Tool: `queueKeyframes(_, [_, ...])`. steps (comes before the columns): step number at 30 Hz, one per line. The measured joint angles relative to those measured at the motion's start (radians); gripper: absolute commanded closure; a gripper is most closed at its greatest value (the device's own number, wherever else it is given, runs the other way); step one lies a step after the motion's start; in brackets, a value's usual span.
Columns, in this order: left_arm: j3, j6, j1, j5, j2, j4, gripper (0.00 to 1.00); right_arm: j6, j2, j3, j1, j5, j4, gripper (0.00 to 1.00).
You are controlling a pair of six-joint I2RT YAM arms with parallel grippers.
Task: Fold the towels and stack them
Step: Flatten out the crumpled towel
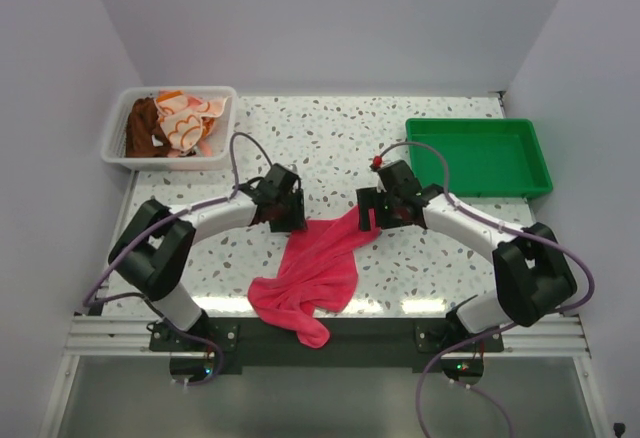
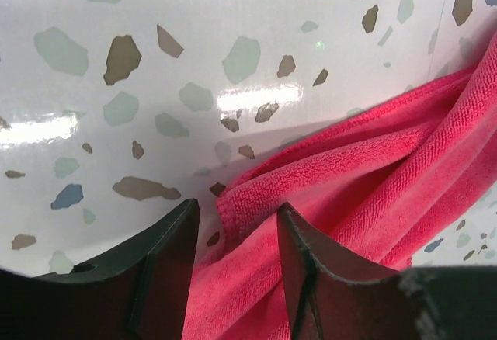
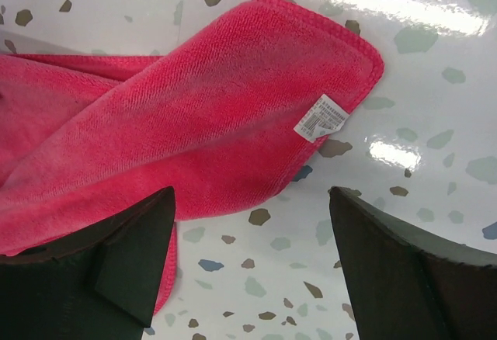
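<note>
The pink towel's corner with the label is past the open fingers of my right gripper, so next I move toward the green tray and pinch that corner (image 3: 371, 64) before I lift the towel.
A hot pink towel (image 1: 315, 268) lies crumpled and unfolded at the middle of the table, one end trailing over the near edge. My left gripper (image 1: 287, 216) is low at its far left corner. In the left wrist view the left gripper (image 2: 233, 223) is open, with the hemmed corner of the pink towel (image 2: 373, 177) loose between the fingers. My right gripper (image 1: 385, 213) is at the far right corner. Seen from the right wrist, that gripper (image 3: 252, 200) is open wide, just short of the pink towel (image 3: 194, 115) corner with its white label (image 3: 320, 117). A dark brown towel (image 1: 143, 128) and an orange flowered towel (image 1: 188, 118) sit bunched in the basket. A bit of salmon towel shows there too.
The white mesh basket (image 1: 120, 153) stands at the far left corner of the terrazzo table. A green plastic tray (image 1: 480, 158) with nothing in it stands at the far right. White walls close in the left, back and right sides.
</note>
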Motion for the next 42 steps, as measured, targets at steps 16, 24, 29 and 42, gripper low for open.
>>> queueKeyframes(16, [0.181,0.161,-0.035,-0.117,-0.024,0.021,0.94,0.025,-0.034,-0.051,0.001,-0.013,0.069,0.17])
queueKeyframes(24, [-0.148,0.032,-0.248,-0.104,-0.282,0.030,0.57,0.024,-0.121,-0.087,0.001,0.006,0.082,0.17])
queueKeyframes(29, [-0.266,-0.070,-0.287,-0.124,-0.350,-0.119,0.37,0.010,-0.121,-0.087,0.001,0.026,0.073,0.19])
queueKeyframes(42, [-0.086,0.053,-0.192,-0.082,-0.248,-0.020,0.36,-0.045,0.011,-0.008,-0.065,0.109,0.066,0.32])
